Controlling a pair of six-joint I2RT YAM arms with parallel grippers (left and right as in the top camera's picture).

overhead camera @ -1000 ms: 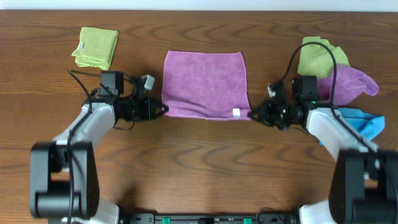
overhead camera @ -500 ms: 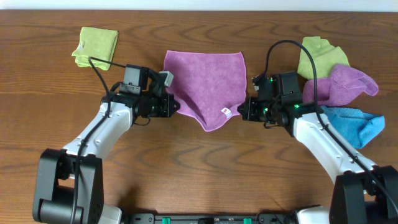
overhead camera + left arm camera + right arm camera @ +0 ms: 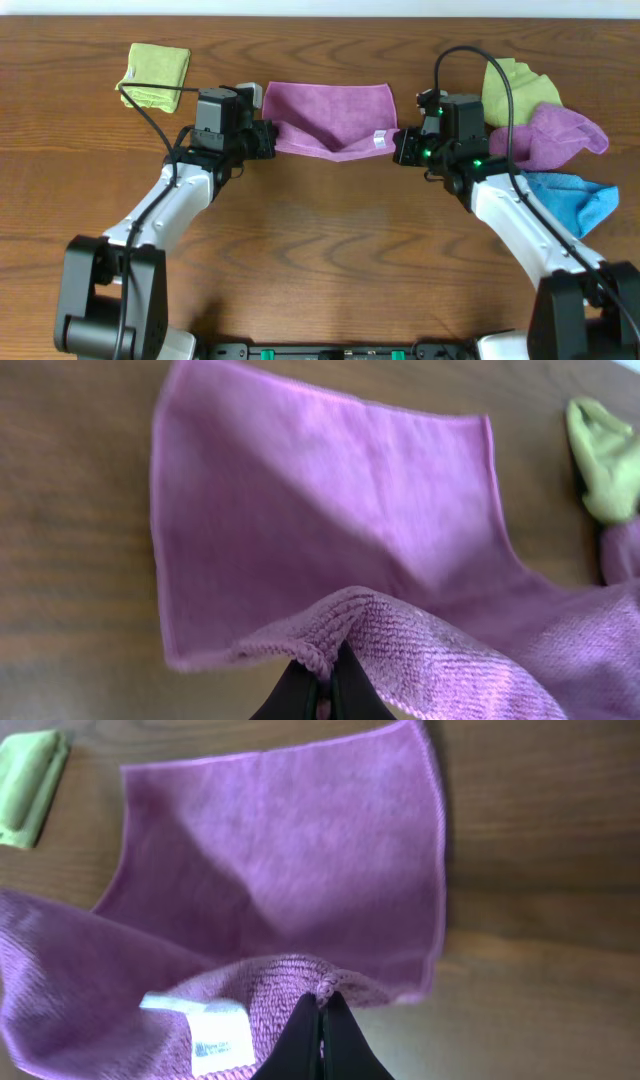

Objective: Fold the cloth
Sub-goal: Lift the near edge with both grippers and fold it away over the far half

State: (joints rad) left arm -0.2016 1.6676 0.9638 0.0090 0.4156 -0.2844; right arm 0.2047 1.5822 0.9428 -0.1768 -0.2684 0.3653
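My right gripper will release the hem on the flat far half, just inside its edge (image 3: 385,117) (image 3: 400,935) facing the violet purple cloth.
The pinkish-purple cloth (image 3: 330,110) lies at the back middle of the table, its near edge lifted but not yet over the far half. My left gripper (image 3: 268,140) is shut on its near left corner (image 3: 322,650). My right gripper (image 3: 398,146) is shut on its near right corner (image 3: 322,990), beside the white tag (image 3: 212,1028). The lifted edge sags between the two grippers. The far half (image 3: 330,520) lies flat on the wood, also shown in the right wrist view (image 3: 290,850).
A folded lime-green cloth (image 3: 154,74) lies at the back left. At the right lie another lime-green cloth (image 3: 510,92), a violet purple cloth (image 3: 560,135) and a blue cloth (image 3: 575,196). The table (image 3: 320,260) is dark wood.
Both grippers have lifted the cloth's near corners and moved them toward the far edge. The near half now hangs from the grippers, short of the far half.
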